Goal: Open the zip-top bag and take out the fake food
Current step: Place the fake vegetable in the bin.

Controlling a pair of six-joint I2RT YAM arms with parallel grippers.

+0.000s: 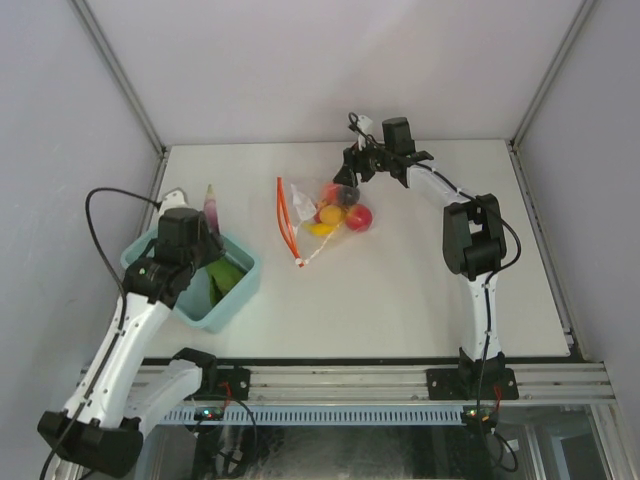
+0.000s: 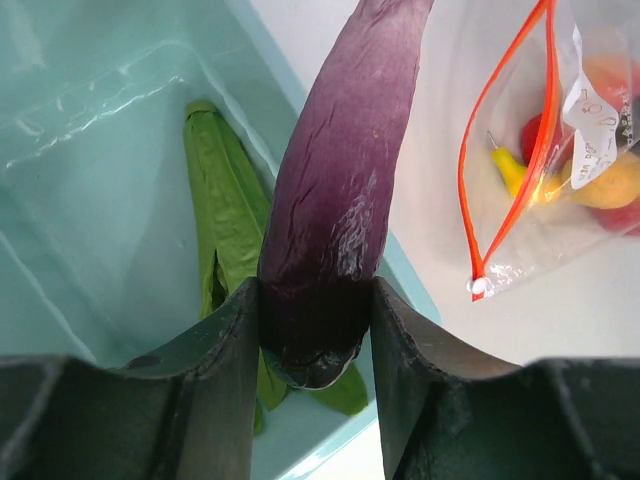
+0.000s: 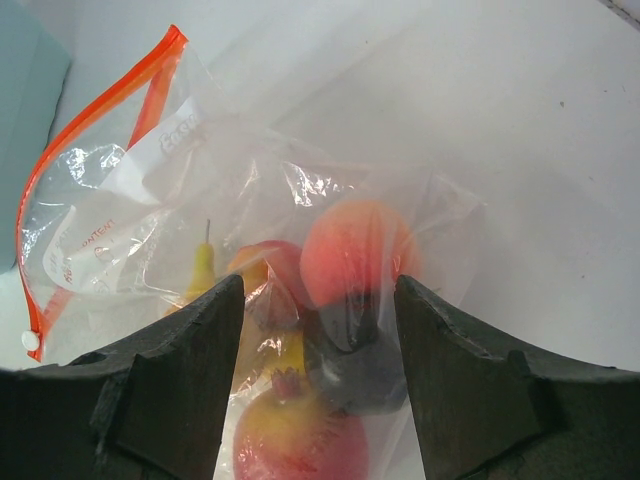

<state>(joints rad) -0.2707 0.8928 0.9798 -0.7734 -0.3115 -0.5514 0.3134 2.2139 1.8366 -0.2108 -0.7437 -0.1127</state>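
My left gripper is going to release the dark purple eggplant on the green vegetables' stem ends (image 1: 203,247) (image 2: 236,190), along the side of the bin that is by the bag.
My left gripper (image 1: 207,228) (image 2: 315,290) is shut on a dark purple eggplant (image 1: 211,205) (image 2: 335,200), a piece of the fake food, held above the far rim of the light blue bin (image 1: 246,285) (image 2: 100,200). The zip-top bag (image 1: 312,208) (image 2: 580,150) (image 3: 200,170) lies on the table with its red-orange zip strip (image 1: 285,215) (image 2: 510,170) parted. Inside are an orange-peach fruit (image 3: 355,250), a red-yellow fruit (image 3: 300,440), a dark piece (image 3: 365,370) and a yellow pear (image 3: 203,270). My right gripper (image 1: 352,178) (image 3: 318,290) hovers over the bag's closed far end, nothing between its jaws.
Green fake vegetables (image 1: 222,280) (image 2: 225,210) lie in the bin at the table's left. The bag's white slider (image 2: 479,286) (image 3: 30,340) sits at the near end of the strip. Grey walls enclose the white table (image 1: 420,290) on three sides.
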